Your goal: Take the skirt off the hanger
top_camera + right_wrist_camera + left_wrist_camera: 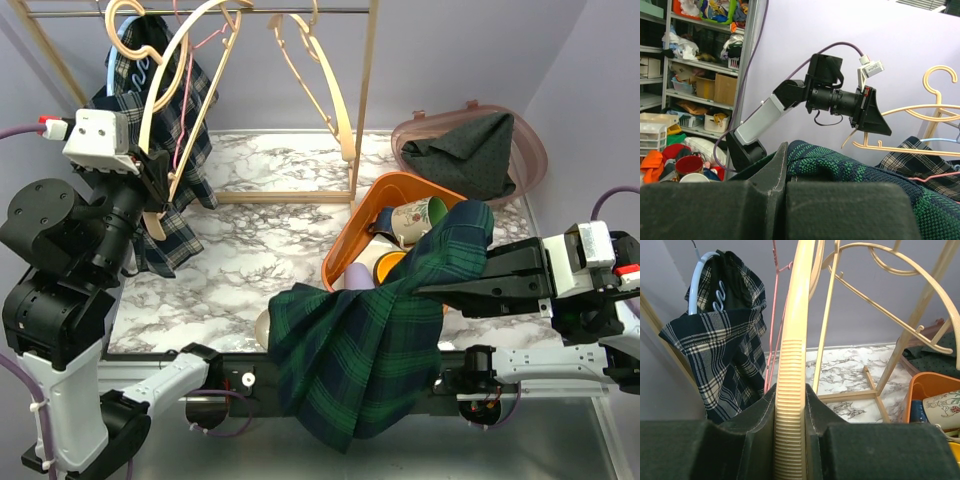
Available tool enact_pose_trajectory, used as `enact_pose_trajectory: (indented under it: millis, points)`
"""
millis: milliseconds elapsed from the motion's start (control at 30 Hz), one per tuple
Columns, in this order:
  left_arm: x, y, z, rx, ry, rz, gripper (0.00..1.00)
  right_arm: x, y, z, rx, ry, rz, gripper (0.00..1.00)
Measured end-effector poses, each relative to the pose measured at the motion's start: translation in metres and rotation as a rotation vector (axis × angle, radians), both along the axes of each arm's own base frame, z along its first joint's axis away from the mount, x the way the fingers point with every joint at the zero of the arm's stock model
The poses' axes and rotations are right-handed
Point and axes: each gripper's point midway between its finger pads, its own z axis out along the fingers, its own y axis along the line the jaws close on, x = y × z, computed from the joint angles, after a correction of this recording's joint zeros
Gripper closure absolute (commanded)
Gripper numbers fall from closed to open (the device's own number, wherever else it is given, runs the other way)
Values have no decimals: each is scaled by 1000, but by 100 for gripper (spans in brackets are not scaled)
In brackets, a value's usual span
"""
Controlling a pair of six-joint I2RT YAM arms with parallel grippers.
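The beige hanger, now upright and bare of cloth, will be let go by my left gripper, hanging from the rail between the pink hanger and the other beige hanger [239, 78].
The dark green plaid skirt [365, 345] hangs free of the hanger, draped from my right gripper [438, 290] down over the table's front edge. That gripper is shut on a fold of the skirt [850, 165], the cloth bunched between its fingers [760, 195]. On the left, my left gripper [158, 188] is shut on one ribbed arm of the beige plastic hanger [190, 70]. In the left wrist view the hanger [792, 360] runs straight up from between the pads [755, 420], bare of cloth.
A black-and-white plaid garment [150, 130] hangs on a light blue hanger at the left of the wooden rack [365, 90]. Another beige hanger [320, 80] hangs on the rail. An orange bin [385, 200] holds mugs; a brownish bin [470, 150] holds dark cloth.
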Motion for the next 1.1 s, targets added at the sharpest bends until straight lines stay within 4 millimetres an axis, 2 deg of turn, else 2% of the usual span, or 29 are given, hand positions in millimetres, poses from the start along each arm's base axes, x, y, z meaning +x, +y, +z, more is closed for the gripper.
enact_pose_trajectory:
  millis: [233, 533, 667, 833, 933, 1100]
  points:
    - [-3, 0, -4, -12, 19, -1, 100, 1, 1, -1, -2, 4, -5, 99]
    - [-28, 9, -8, -13, 16, -1, 100, 5, 9, -5, -22, 15, -18, 99]
    - [-29, 9, -9, -13, 15, -3, 100, 6, 12, -7, -31, 15, -22, 99]
    - [-4, 3, -39, 28, 109, 13, 100, 8, 13, -8, -35, 20, -31, 99]
    - [26, -4, -54, 65, 188, 29, 100, 9, 13, -9, -39, 22, -34, 99]
    - [74, -19, -67, 110, 263, 40, 100, 9, 12, -9, -41, 23, -34, 99]
